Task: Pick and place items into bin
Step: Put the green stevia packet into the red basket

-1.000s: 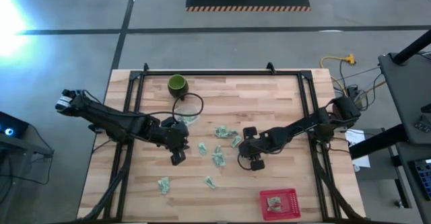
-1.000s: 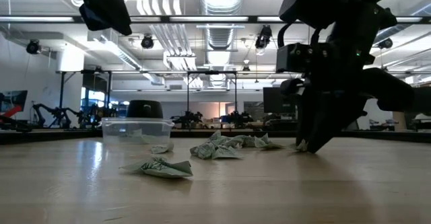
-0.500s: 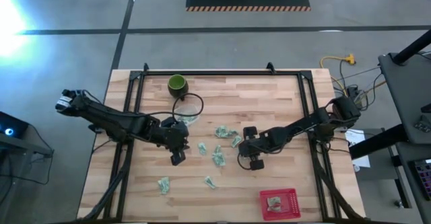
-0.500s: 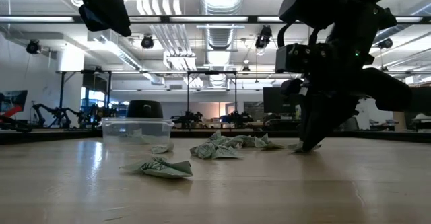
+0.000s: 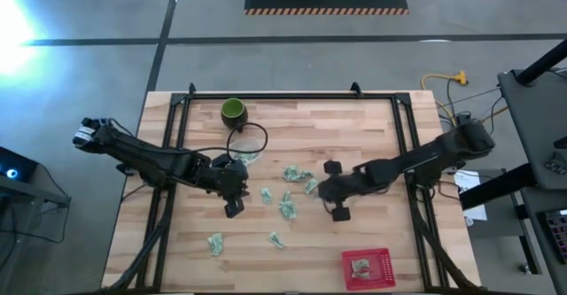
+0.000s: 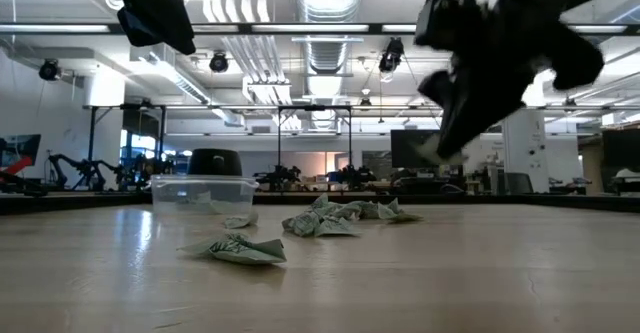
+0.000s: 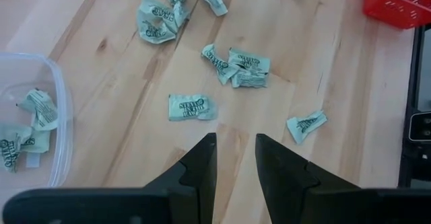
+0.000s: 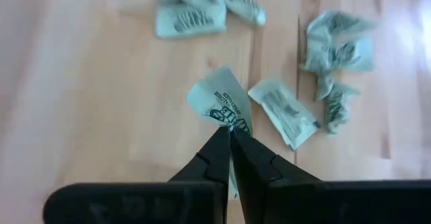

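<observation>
My right gripper should carry the packet over the red basket (image 5: 366,268) and let go of it there, high above the packets that lie inside the basket.
Several pale green-and-white packets (image 5: 286,208) lie flat and scattered across the middle of the wooden table. A few more sit in the clear plastic bin (image 5: 246,144) near the dark green cup (image 5: 233,111). My right gripper (image 8: 227,131) is shut on one packet (image 8: 221,101) and hangs above the table (image 6: 450,138), to the right of the cluster (image 5: 322,191). My left gripper (image 7: 236,143) is open and hovers high over the table left of the cluster (image 5: 233,206), with a packet (image 7: 190,107) on the wood ahead of it. My right gripper pinches the packet between its two fingertips around the packet's middle (image 8: 227,122). The rest of the packet sticks out beyond the tips. The packet is lifted clear of the table, showing as a pale scrap at the fingers (image 6: 430,151) in the low view.
A red basket (image 5: 368,267) with packets inside stands near the table's front right corner. Two lone packets (image 5: 215,242) (image 5: 277,239) lie toward the near edge. Black frame rails (image 5: 177,135) run along the left, right and far sides of the table.
My right gripper, whose fingertips were down on the table at a packet, has risen well clear of the wood and tipped, carrying the packet up with it. The left arm has kept still.
</observation>
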### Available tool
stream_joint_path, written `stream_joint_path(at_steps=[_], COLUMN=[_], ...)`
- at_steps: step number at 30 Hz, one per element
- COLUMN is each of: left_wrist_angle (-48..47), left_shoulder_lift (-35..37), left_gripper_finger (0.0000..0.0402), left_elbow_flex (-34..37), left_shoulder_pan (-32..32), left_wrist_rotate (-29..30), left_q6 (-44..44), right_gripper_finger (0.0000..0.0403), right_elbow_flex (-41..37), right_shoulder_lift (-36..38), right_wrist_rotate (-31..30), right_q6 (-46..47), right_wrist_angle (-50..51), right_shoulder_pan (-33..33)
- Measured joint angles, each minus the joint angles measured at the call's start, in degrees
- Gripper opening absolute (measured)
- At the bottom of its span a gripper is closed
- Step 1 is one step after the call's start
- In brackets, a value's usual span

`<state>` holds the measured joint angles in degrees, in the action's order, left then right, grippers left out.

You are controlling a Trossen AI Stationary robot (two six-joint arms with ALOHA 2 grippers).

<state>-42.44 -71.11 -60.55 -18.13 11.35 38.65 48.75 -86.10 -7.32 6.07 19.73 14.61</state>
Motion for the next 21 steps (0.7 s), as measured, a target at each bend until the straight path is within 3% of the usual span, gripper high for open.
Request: stream_joint_path(at_steps=[4,12,21], left_wrist_angle=[0.0,1.3,4.5], left_shoulder_lift=[0.0,0.0,0.0], left_gripper_finger=[0.0085,0.0085,0.0085], left_elbow_flex=[0.1,1.4,3.0], left_shoulder_pan=[0.0,0.0,0.0], left_wrist_rotate=[1.2,2.7,3.2], left_q6=[0.0,-0.1,-0.8], right_gripper_finger=[0.0008,0.0008,0.0008], right_elbow_flex=[0.0,0.0,0.0], right_shoulder_lift=[6.7,18.5,25.5], right_wrist_rotate=[4.2,18.5,20.0], right_q6=[2.2,13.1,24.7], right_wrist_angle=[1.3,1.9,6.6], right_shoulder_pan=[0.0,1.5,9.2])
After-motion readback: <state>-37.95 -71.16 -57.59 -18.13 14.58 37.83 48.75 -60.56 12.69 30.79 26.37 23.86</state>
